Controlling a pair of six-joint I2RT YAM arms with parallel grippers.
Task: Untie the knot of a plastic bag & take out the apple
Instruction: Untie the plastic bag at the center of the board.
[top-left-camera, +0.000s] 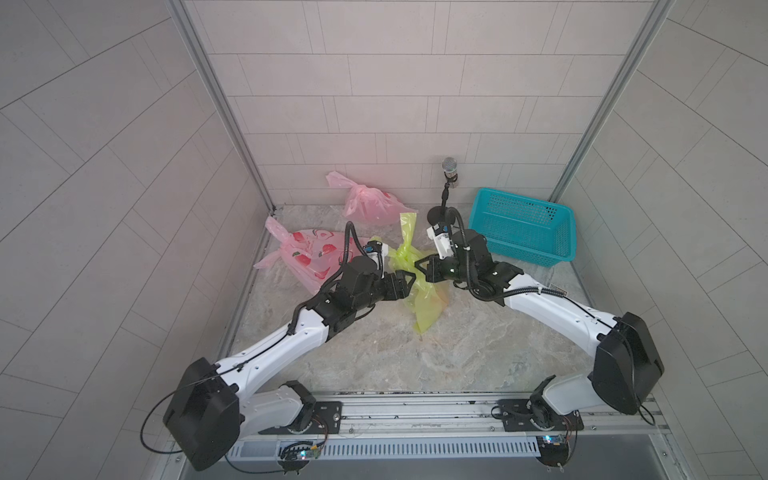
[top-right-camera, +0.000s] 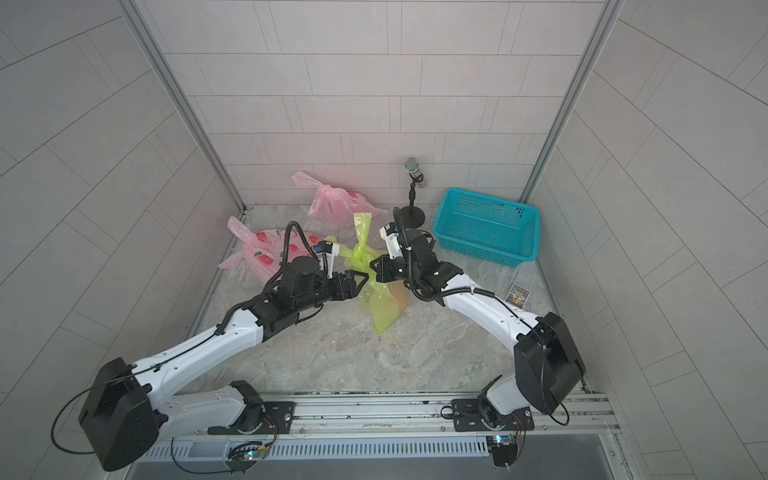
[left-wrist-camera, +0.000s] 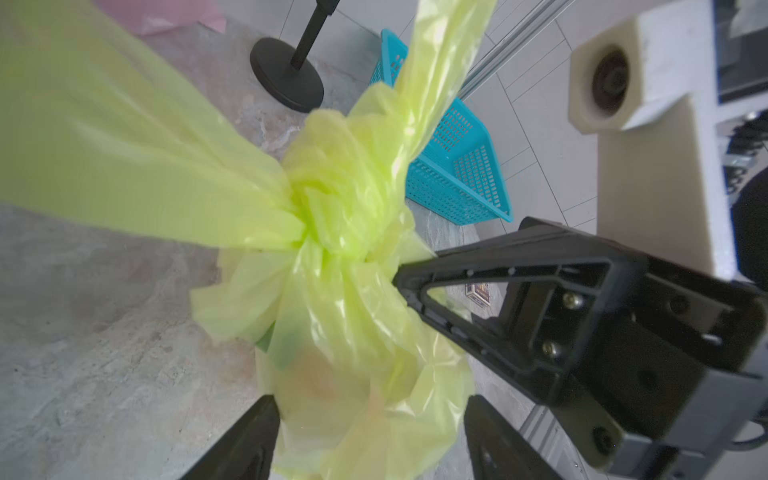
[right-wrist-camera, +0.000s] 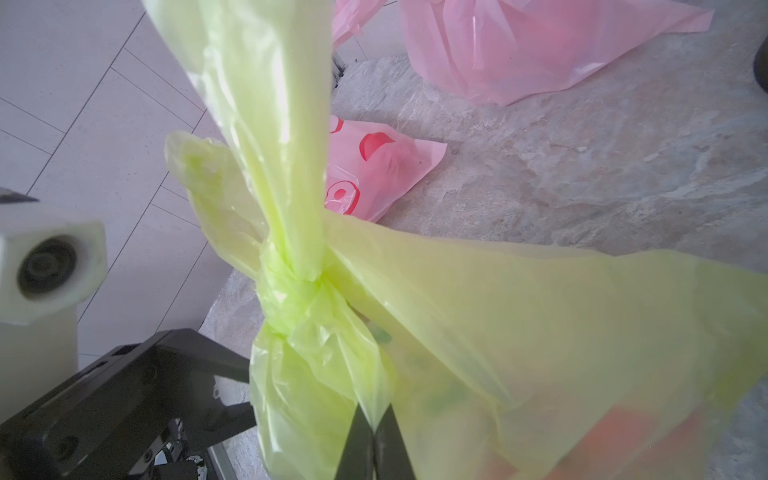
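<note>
Only the tip of a fold below the tight knot is pinched in my right gripper, so next I take hold again of the film (right-wrist-camera: 344, 344) beside the knot and pull the sides of the bag apart.
A translucent yellow-green plastic bag (top-left-camera: 428, 305) (top-right-camera: 380, 307) is held up between my two arms, its lower corner resting on the stone table. Its knot (top-left-camera: 405, 257) (top-right-camera: 360, 254) (left-wrist-camera: 332, 208) (right-wrist-camera: 291, 286) is tight, with one long tail standing upward. An orange-red blur, the apple (right-wrist-camera: 623, 436) (top-right-camera: 399, 296), shows through the film. My right gripper (right-wrist-camera: 374, 424) (top-left-camera: 417, 264) is shut on a fold of film just below the knot. My left gripper (left-wrist-camera: 370, 419) (top-left-camera: 409, 282) is open, one finger on each side of the bag's body under the knot.
Two pink bags lie nearby, one (top-left-camera: 370, 205) at the back and one (top-left-camera: 307, 253) by the left wall. Back right are a teal basket (top-left-camera: 525, 226) and a microphone stand (top-left-camera: 446, 195). A small card (top-right-camera: 517, 296) lies beside my right arm.
</note>
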